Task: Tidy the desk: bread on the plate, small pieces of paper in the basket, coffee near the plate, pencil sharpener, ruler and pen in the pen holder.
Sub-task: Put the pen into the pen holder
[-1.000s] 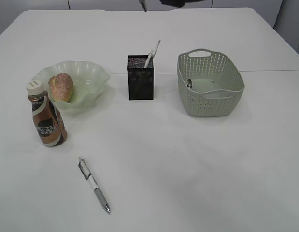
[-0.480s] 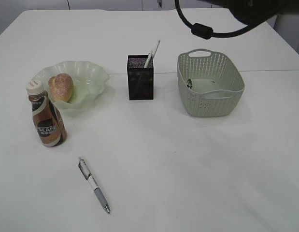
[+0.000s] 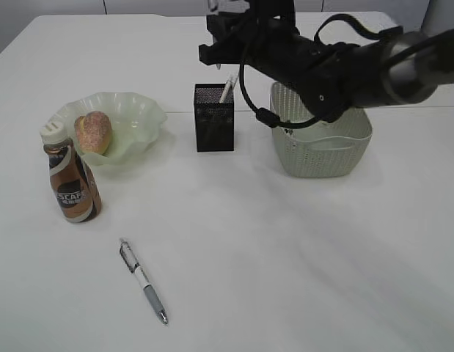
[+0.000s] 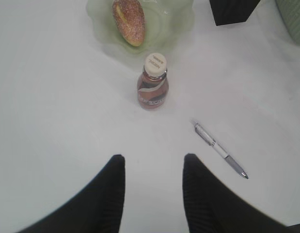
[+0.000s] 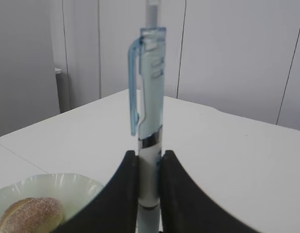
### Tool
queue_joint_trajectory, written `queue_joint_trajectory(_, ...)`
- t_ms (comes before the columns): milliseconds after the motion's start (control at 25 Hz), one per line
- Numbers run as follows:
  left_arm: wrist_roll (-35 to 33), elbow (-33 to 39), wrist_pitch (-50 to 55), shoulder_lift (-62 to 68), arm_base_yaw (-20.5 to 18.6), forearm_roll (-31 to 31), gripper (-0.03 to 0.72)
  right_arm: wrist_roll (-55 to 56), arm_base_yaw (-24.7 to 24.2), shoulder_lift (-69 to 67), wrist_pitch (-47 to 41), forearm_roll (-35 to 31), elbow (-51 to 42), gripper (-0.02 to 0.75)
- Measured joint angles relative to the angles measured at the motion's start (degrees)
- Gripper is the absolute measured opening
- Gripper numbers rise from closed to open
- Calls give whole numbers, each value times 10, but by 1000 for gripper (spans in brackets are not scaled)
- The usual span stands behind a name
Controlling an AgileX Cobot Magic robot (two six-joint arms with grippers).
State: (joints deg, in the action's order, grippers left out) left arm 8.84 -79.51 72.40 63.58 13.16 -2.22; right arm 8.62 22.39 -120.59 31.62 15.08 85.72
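I need to release the pen with the light-blue clip from my right gripper inside the black pen holder (image 3: 218,96), so that it is next to the ruler.
My right gripper (image 5: 149,154) is shut on an upright pen with a light-blue clip (image 5: 150,97). In the exterior view its arm (image 3: 322,62) reaches in from the right over the black pen holder (image 3: 213,121), where a ruler (image 3: 227,89) stands. The bread (image 3: 93,131) lies in the wavy green plate (image 3: 131,117). The coffee (image 3: 71,180) stands just in front of the plate. Another pen (image 3: 143,280) lies flat on the desk. My left gripper (image 4: 153,158) hangs open above bare desk, near the coffee (image 4: 152,85) and the pen (image 4: 220,150). Pencil sharpener and paper are out of view.
The perforated green basket (image 3: 322,150) sits right of the pen holder, partly behind the right arm. The white desk (image 3: 285,257) spreads wide in front. A wall of pale panels (image 5: 227,48) stands behind the desk.
The right arm has swung in from the top right and now reaches across the basket to above the pen holder. Nothing on the desk has moved.
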Motion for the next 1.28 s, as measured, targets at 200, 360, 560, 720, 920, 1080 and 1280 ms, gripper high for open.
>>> queue_joint_trajectory(200,0,0,0,0,0,3,290,0,-7,-46,9,-27,28,94)
queue_joint_trajectory(360,0,0,0,0,0,4,290,14,-9,-68,-1,-32,60,94)
queue_joint_trajectory(560,0,0,0,0,0,5,290,19,-10,-86,-25,-34,97,95)
queue_joint_trajectory(720,0,0,0,0,0,5,290,24,-10,-104,-31,-36,112,95)
queue_joint_trajectory(920,0,0,0,5,0,5,290,25,-10,-122,-38,-36,121,95)
queue_joint_trajectory(1080,0,0,0,19,0,5,290,28,-10,-134,-38,-36,134,95)
queue_joint_trajectory(1280,0,0,0,32,0,5,290,34,-10,-148,-40,-36,135,95)
